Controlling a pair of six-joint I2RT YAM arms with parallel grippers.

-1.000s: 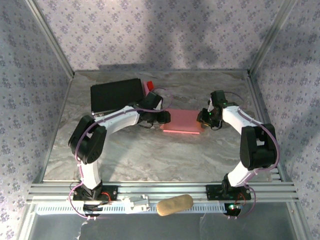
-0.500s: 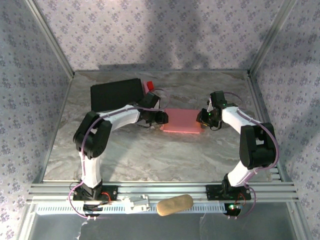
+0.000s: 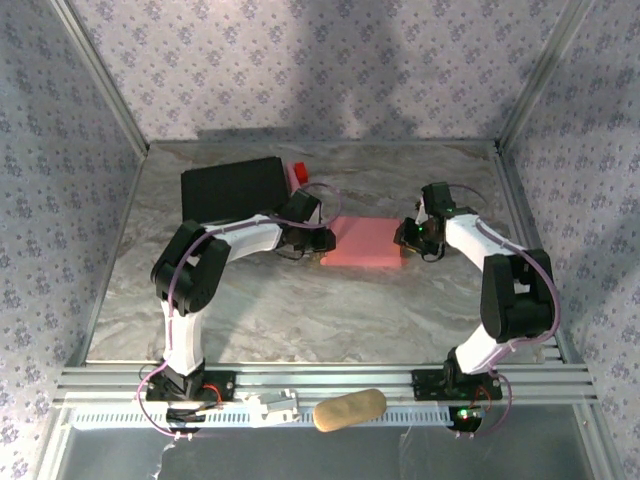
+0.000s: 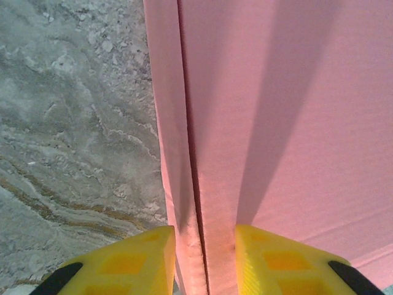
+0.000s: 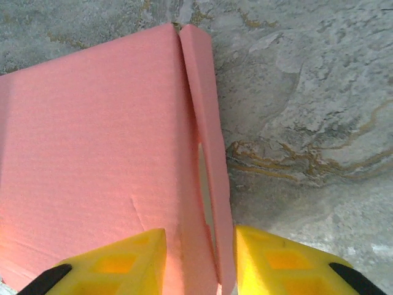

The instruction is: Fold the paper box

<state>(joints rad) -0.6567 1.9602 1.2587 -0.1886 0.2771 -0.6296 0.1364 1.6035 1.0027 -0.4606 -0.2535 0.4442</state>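
Note:
The side flap stands away from the box body under the robot's right gripper, so that gripper should open, tilt round and grip the box end's full height (image 3: 401, 248).
The pink paper box (image 3: 365, 240) lies flat and closed in the middle of the marble table. My left gripper (image 3: 322, 243) is at its left end. In the left wrist view the yellow fingers (image 4: 132, 261) press on both sides of the box's folded edge (image 4: 187, 184), and the left gripper (image 4: 204, 258) is shut on it. My right gripper (image 3: 408, 237) is at the box's right end. In the right wrist view the right gripper (image 5: 199, 261) is open around the side flap (image 5: 209, 141), which stands slightly apart from the box body (image 5: 92, 141).
A larger black box (image 3: 232, 188) sits at the back left, with a small red object (image 3: 298, 170) at its right corner. A tan oblong object (image 3: 350, 409) rests on the front rail between the arm bases. Metal frame posts and patterned walls border the table.
The left gripper's jaws have narrowed onto the box's left edge, and the left arm's elbow has swung a little to the right. The right arm and the box have barely moved.

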